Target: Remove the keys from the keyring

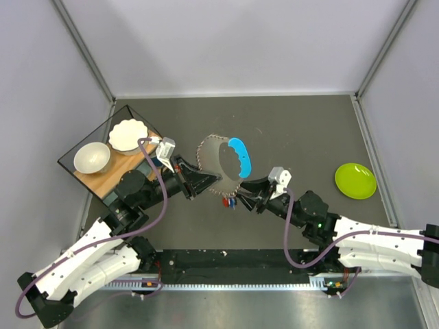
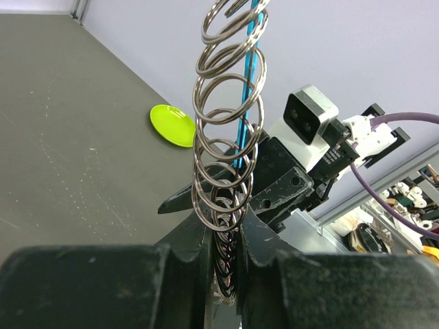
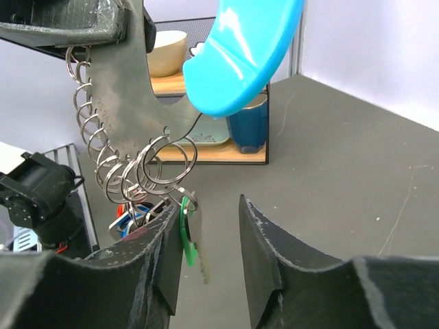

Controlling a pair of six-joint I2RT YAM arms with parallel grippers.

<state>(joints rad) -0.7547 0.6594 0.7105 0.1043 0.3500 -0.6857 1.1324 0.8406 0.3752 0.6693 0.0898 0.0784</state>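
Note:
I should take the green key (image 3: pixel 186 232) with my right gripper while my left gripper regrips closer, as it pinches the ringed edge away from the green key's ring.
A curved grey holder (image 1: pixel 209 164) with a bright blue handle (image 1: pixel 240 156) carries a row of silver split keyrings (image 2: pixel 223 147) along its edge. My left gripper (image 1: pixel 194 184) is shut on the holder's ringed edge; in the left wrist view the rings rise out of the closed jaws (image 2: pixel 230 226). The keys (image 1: pixel 230 201) hang from the lowest rings. In the right wrist view a green-headed key (image 3: pixel 186 240) hangs against the left finger's inner face, with red and blue keys (image 3: pixel 129 214) just outside it. My right gripper (image 3: pixel 206 212) is open around the green key, also seen from above (image 1: pixel 240 197).
A wire shelf (image 1: pixel 103 159) with a bowl (image 1: pixel 91 157) and a scalloped white plate (image 1: pixel 128 134) stands at the back left; it also shows in the right wrist view (image 3: pixel 212 149) holding a blue cup (image 3: pixel 248 127). A lime-green plate (image 1: pixel 355 180) lies at the right.

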